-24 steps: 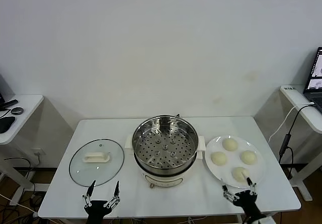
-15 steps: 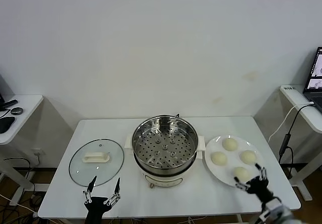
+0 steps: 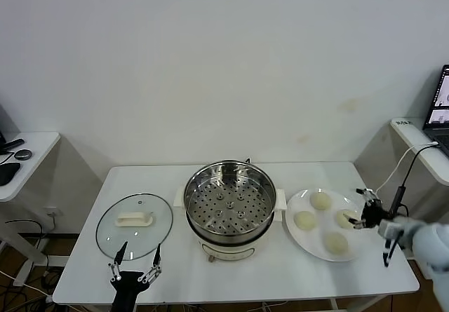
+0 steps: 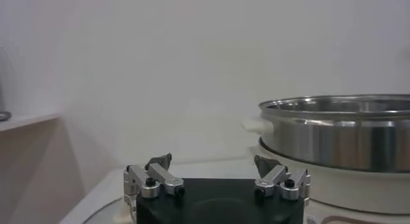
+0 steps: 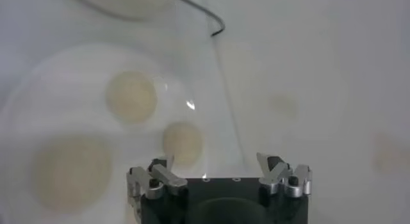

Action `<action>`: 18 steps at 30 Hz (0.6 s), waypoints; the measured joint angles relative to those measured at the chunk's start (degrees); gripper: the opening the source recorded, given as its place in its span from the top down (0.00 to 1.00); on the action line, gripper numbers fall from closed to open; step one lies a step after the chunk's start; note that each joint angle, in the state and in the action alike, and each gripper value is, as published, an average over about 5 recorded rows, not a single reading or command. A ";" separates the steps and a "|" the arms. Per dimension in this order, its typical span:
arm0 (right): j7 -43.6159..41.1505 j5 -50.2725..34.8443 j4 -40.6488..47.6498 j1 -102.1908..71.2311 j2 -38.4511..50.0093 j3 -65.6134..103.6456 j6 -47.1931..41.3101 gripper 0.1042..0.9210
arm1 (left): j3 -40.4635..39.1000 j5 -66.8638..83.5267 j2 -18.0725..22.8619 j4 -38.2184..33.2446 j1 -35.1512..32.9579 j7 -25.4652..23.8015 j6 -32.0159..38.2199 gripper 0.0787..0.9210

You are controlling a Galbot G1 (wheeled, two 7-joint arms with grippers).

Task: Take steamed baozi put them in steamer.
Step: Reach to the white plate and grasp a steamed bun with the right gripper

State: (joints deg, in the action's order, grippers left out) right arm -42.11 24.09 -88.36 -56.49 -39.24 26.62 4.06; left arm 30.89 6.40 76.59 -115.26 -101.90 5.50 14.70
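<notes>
The back baozi (image 3: 320, 200) (image 5: 182, 144), the one nearest the wall on the white plate, will be gripped around its sides by my right gripper.
Four cream-white baozi lie on a white plate (image 3: 309, 240) at the table's right: one at the back (image 3: 320, 200), one on the left (image 3: 304, 220), one on the right (image 3: 344, 218), one at the front (image 3: 337, 242). My right gripper (image 3: 360, 209) hangs open at the plate's right rim, just beside the right baozi, with nothing between its fingers; in the right wrist view (image 5: 216, 165) a baozi (image 5: 182, 142) lies a little ahead of one finger. The steamer (image 3: 229, 203) stands mid-table, its perforated tray bare. Near the front edge my left gripper (image 3: 135, 259) waits open.
A glass lid (image 3: 135, 217) with a white handle lies left of the steamer, just behind the left gripper. A black cable (image 3: 403, 186) hangs off the table's right side toward a side desk with a laptop (image 3: 440, 105). Another side desk (image 3: 24, 159) stands at the left.
My right gripper has swung from the table's front edge, before the plate, back and to the right, to the plate's right rim. The left gripper rose slightly.
</notes>
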 measured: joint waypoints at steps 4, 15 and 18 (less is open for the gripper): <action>-5.55 -0.29 6.66 11.16 0.87 -9.55 -0.08 0.12 | 0.77 -0.43 0.28 0.18 -0.03 0.19 0.20 0.12; -16.80 0.17 24.19 34.83 -2.62 -32.25 0.60 0.12 | 2.81 -1.22 0.44 0.35 0.15 0.30 0.39 0.12; -18.10 0.59 27.97 38.12 -4.10 -35.99 0.78 0.12 | 3.28 -1.38 0.49 0.43 0.40 0.29 0.41 0.12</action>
State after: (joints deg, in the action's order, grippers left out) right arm -60.21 24.68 -60.38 -18.37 -43.34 -9.37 4.84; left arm 34.17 5.01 77.07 -114.83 -101.50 5.79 15.10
